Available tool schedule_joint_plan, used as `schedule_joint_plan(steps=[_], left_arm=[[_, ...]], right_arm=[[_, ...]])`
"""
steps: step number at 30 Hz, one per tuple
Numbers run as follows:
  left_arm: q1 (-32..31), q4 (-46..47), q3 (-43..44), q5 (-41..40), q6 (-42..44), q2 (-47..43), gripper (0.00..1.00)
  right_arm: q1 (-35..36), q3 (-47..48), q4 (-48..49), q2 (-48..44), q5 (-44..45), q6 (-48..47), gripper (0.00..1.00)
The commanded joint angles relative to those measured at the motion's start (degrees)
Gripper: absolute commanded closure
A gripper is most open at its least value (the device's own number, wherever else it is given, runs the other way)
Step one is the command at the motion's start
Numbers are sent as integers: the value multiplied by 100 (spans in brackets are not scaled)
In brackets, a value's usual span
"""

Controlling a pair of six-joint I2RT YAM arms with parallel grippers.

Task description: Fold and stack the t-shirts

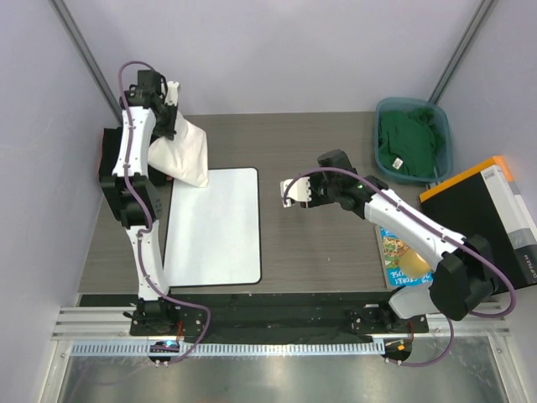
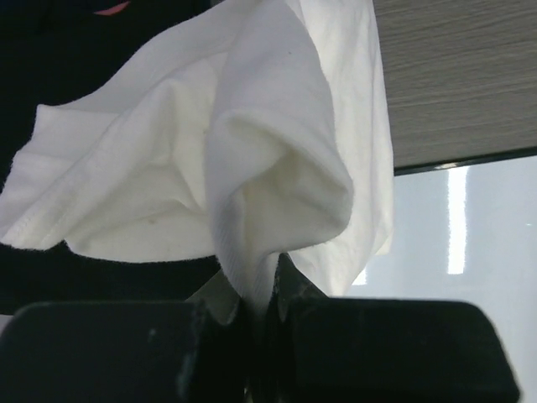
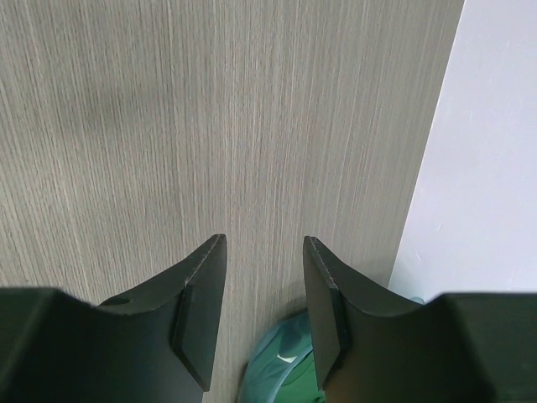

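My left gripper will let go of the white t-shirt on top of the dark cloth [image 1: 136, 144] [image 2: 59, 71] by the grey wall.
A white t-shirt [image 1: 180, 155] hangs bunched from my left gripper [image 1: 170, 113] above the far left corner of the board. In the left wrist view the jaws of this gripper [image 2: 264, 285] are shut on a fold of the white cloth [image 2: 252, 143]. Dark cloth [image 2: 50, 50] with a pinkish-red sliver [image 2: 113, 7] lies behind it. A green t-shirt [image 1: 407, 143] lies crumpled in the teal bin [image 1: 445, 126] at the back right. My right gripper [image 1: 289, 195] hovers open over the bare table middle, its jaws [image 3: 264, 252] with nothing between them. The bin [image 3: 268, 357] shows below them.
A flat white board with a black rim [image 1: 218, 227] lies on the table's left half, also seen in the left wrist view [image 2: 470, 243]. A colourful book [image 1: 393, 248] and a black and orange box [image 1: 482, 210] sit at the right. Grey walls close in the back.
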Motion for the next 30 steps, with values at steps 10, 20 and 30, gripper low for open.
schedule_joint_plan(steps=[10, 20, 30], left_arm=[[294, 807, 310, -1236, 989, -220, 100], [242, 1160, 459, -1483, 1306, -431, 100], [-31, 1573, 134, -1597, 1429, -940, 100]], right_arm=[[-6, -122, 37, -299, -91, -5, 53], [-6, -157, 81, -273, -118, -32, 53], [-6, -174, 134, -264, -126, -58, 53]])
